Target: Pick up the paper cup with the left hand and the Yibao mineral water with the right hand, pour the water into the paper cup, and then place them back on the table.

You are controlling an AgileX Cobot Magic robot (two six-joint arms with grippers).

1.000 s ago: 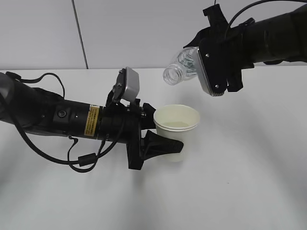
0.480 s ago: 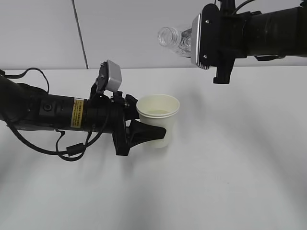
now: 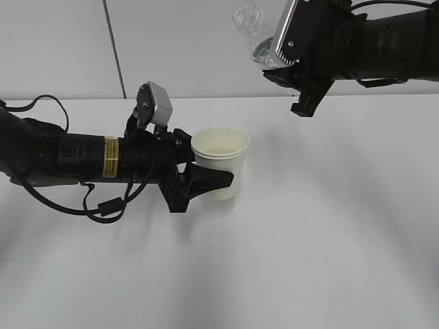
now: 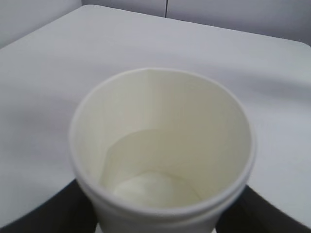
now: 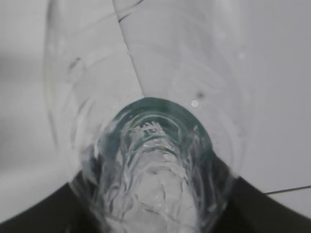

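Note:
The robot's left gripper will release the paper cup, now upright at mid-table, on the white table (image 3: 203, 191) below its own black fingers.
The paper cup (image 3: 221, 159) stands upright at mid-table with my left gripper (image 3: 209, 181) shut on its lower wall; whether its base touches the table (image 3: 329, 240) I cannot tell. In the left wrist view the paper cup (image 4: 160, 141) fills the frame, a little liquid in its bottom, with black fingers (image 4: 53, 216) at both lower corners. The Yibao mineral water (image 3: 249, 17) is held high at the top, above and right of the cup, neck pointing up-left, in my right gripper (image 3: 273, 53). Up close the bottle (image 5: 155, 145) sits between dark fingers (image 5: 34, 218), green label showing through.
A grey wall with a dark vertical seam (image 3: 113, 48) runs behind the white table. Cables (image 3: 103, 205) loop under the left arm. The grey camera box (image 3: 155, 104) rises above the left wrist.
The left arm has carried the cup leftwards. The right arm has risen and swung the bottle from a downward tilt over the cup to neck-up, away from it.

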